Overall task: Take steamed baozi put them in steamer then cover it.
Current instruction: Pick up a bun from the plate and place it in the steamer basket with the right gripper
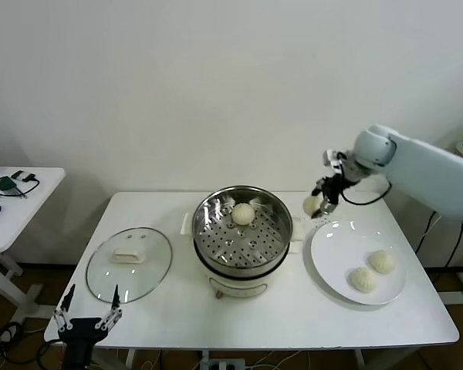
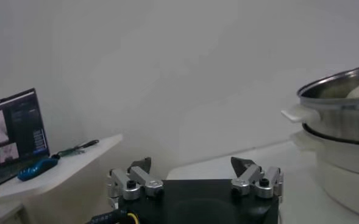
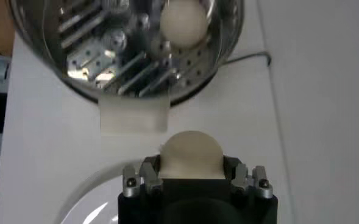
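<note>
Next, I release the baozi from my right gripper on the steamer tray (image 1: 218,235), on the side that faces the glass cover. The baozi is held between plate and steamer, in the air.
My right gripper (image 1: 318,202) is shut on a cream-white baozi (image 3: 190,154), held in the air between the plate (image 1: 332,266) and the steamer (image 1: 216,250). The steel steamer (image 3: 88,88) has one baozi (image 1: 242,213) resting on its perforated tray, toward the back. Two more baozi (image 1: 382,260) (image 1: 363,278) lie on the white plate at the right. The glass cover (image 1: 129,263) with its cream handle lies flat on the table left of the steamer. My left gripper (image 1: 87,312) hangs open and parked above the table's front left edge, holding nothing.
The steamer's white side handle (image 3: 133,114) points toward my right gripper. A small side table (image 1: 11,202) with a laptop and cables stands at the far left. A white wall runs behind the table.
</note>
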Action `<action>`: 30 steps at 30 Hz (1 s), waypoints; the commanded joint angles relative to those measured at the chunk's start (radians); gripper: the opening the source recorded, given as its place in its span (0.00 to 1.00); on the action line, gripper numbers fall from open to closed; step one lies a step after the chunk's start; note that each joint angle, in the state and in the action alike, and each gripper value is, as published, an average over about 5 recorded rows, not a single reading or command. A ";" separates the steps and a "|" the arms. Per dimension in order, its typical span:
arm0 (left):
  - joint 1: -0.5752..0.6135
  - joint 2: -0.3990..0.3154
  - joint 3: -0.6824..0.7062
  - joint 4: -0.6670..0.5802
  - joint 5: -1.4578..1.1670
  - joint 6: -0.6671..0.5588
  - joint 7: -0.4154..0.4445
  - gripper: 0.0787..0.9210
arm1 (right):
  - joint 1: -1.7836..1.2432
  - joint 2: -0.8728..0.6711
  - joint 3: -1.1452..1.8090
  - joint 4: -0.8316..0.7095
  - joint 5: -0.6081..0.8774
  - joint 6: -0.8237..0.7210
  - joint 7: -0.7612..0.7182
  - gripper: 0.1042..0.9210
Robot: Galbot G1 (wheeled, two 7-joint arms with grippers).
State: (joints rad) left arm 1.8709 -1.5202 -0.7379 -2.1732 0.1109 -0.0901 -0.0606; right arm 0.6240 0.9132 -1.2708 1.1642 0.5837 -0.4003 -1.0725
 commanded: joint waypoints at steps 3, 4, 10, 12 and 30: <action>0.020 0.005 0.008 -0.024 0.005 -0.001 0.001 0.88 | 0.144 0.176 -0.098 0.043 0.218 -0.082 0.062 0.68; 0.022 0.005 0.008 -0.027 0.005 -0.001 0.001 0.88 | 0.137 0.199 -0.101 0.041 0.226 -0.089 0.070 0.68; 0.028 0.005 0.013 -0.035 0.007 -0.002 0.001 0.88 | 0.076 0.325 -0.119 0.019 0.240 -0.120 0.116 0.68; 0.028 0.005 0.014 -0.036 0.010 -0.002 0.001 0.88 | 0.051 0.356 -0.127 0.015 0.239 -0.127 0.130 0.69; 0.027 0.005 0.009 -0.027 0.014 -0.010 0.004 0.88 | -0.079 0.483 -0.184 -0.090 0.182 -0.120 0.158 0.69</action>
State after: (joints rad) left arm 1.9000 -1.5128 -0.7290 -2.2003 0.1254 -0.1024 -0.0563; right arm 0.5724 1.3372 -1.4388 1.1027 0.7637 -0.5143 -0.9282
